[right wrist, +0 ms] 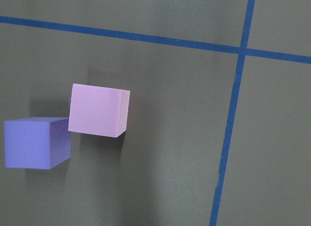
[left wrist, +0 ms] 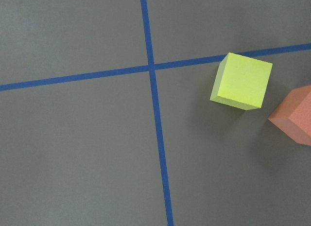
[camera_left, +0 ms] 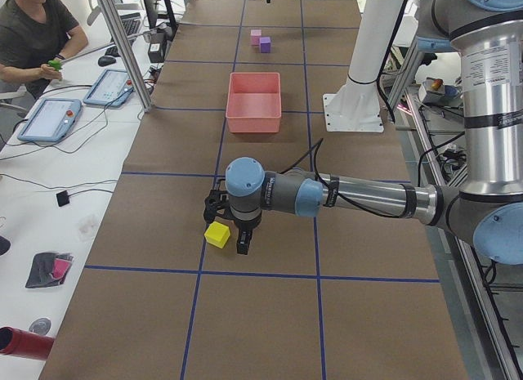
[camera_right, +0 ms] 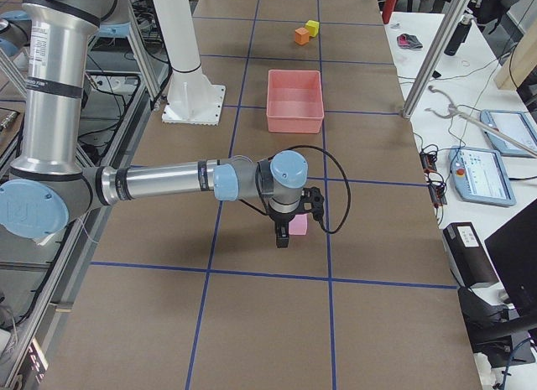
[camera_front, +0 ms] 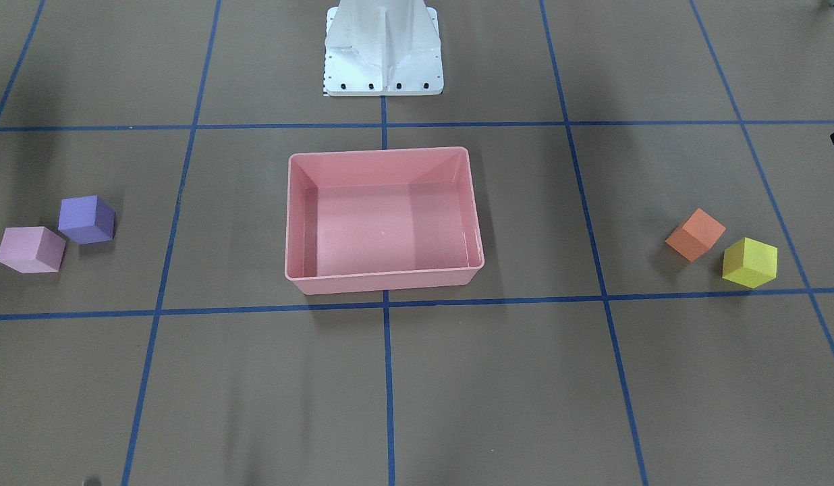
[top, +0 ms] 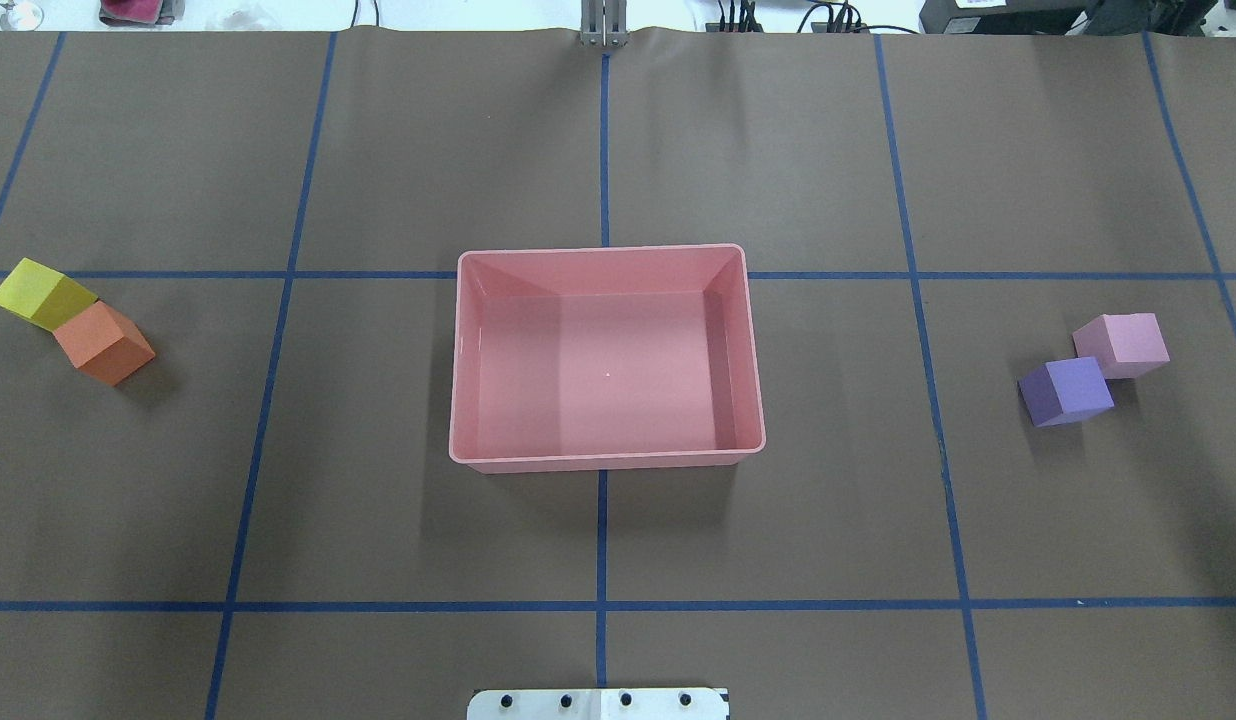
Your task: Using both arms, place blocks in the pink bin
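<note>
The robot's right gripper needs to move down next to the light pink block's sides (camera_front: 34, 250) (right wrist: 99, 111) and close there, leaving the purple block beside it for later.
The pink bin (top: 603, 250) sits mid-table with nothing in it; it also shows in the front view (camera_front: 378, 151). The yellow block (top: 40, 292) and orange block (top: 103, 342) sit just apart at the robot's left. The light pink block (top: 1121, 343) and purple block (top: 1065, 390) sit close together at its right. In the left side view my left gripper (camera_left: 231, 233) hangs over the yellow block (camera_left: 216, 234). In the right side view my right gripper (camera_right: 287, 231) hangs over the light pink block (camera_right: 297, 225). Both are open. The wrist views show no fingers.
The white pedestal (camera_front: 383, 50) stands behind the bin. Blue tape lines grid the brown table. Poles (camera_left: 122, 45) and side desks with tablets (camera_left: 49, 118) border the table, and a person (camera_left: 33, 29) sits there.
</note>
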Tool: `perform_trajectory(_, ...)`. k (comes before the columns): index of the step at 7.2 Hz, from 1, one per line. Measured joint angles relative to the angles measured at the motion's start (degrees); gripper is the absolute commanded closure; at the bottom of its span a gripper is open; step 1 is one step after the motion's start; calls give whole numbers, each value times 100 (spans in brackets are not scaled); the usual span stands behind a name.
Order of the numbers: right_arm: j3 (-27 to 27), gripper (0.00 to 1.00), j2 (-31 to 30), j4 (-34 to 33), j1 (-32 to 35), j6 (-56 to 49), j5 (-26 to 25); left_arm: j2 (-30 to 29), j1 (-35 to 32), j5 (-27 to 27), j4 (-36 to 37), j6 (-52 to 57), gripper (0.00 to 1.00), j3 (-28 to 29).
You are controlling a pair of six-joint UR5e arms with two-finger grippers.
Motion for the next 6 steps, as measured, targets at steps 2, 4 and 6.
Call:
perform_trajectory(2, -8, 1, -119, 156, 0, 33, 13, 0, 0, 72, -26, -3, 0, 36)
perform_trajectory(4, -47, 1, -127, 239, -9, 55, 32, 5, 0, 117, -57, 3, 0, 44)
perform_trajectory(6, -203, 1, -131, 780, -69, 53, 43, -10, 1, 102, -65, 4, 0, 19)
